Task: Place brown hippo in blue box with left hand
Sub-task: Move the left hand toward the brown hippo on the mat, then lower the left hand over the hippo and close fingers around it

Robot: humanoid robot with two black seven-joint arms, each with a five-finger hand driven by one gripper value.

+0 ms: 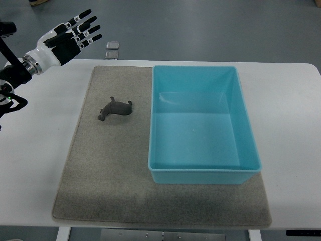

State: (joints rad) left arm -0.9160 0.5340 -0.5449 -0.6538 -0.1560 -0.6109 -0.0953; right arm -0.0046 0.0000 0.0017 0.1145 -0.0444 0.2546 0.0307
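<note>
Next, I close my left gripper on the middle of the brown hippo's body (116,108), leaving the end nearest the blue box free.
A small brown hippo (115,109) lies on the grey mat (100,170), just left of the blue box (200,173). The box is open on top with nothing inside. My left hand (75,32) hovers at the far upper left, above the table's back edge, well away from the hippo. Its black and white fingers (86,24) are spread and hold nothing. No right hand shows in the picture.
The mat lies on a white table (291,110). Two small square plates (113,49) sit on the floor beyond the table's far edge. Part of the robot's dark body shows at the left edge (7,95).
</note>
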